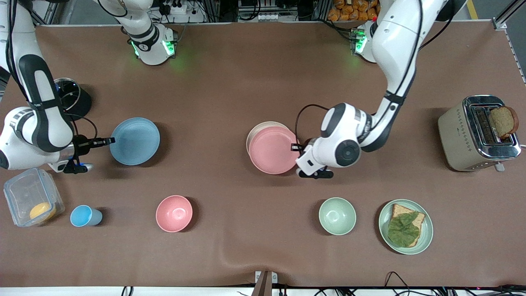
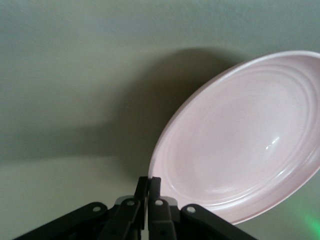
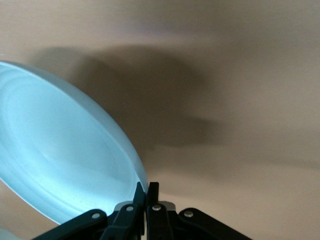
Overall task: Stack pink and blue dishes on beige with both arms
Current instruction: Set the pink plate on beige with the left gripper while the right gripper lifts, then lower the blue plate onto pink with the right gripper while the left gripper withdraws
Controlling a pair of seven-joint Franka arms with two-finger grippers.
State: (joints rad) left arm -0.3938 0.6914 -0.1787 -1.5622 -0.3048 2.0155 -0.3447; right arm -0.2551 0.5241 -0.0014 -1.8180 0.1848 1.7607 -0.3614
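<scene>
Next, my right gripper sets the light blue plate, now hanging just above the table, squarely on top of the pale pink plate (image 1: 271, 141) and lets go of it there.
The pale pink plate (image 1: 273, 150) lies over the beige plate (image 1: 254, 132), shifted a little toward the front camera, so only a crescent of beige rim shows. My left gripper (image 1: 296, 146) is shut on the pink plate's rim at the side toward the left arm's end. In the left wrist view the pink plate (image 2: 245, 140) tilts up from the gripper (image 2: 149, 182). The light blue plate (image 1: 134, 141) hangs just above the table toward the right arm's end, casting a shadow. My right gripper (image 1: 110, 140) is shut on its rim. In the right wrist view the blue plate (image 3: 60, 155) slants away from the gripper (image 3: 146, 187).
Nearer the front camera stand a blue cup (image 1: 84, 216), a pink bowl (image 1: 174, 213), a green bowl (image 1: 337, 216) and a green plate with toast (image 1: 406, 226). A clear container (image 1: 33, 202) and a black cylinder (image 1: 73, 98) flank the right arm. A toaster (image 1: 478, 132) stands at the left arm's end.
</scene>
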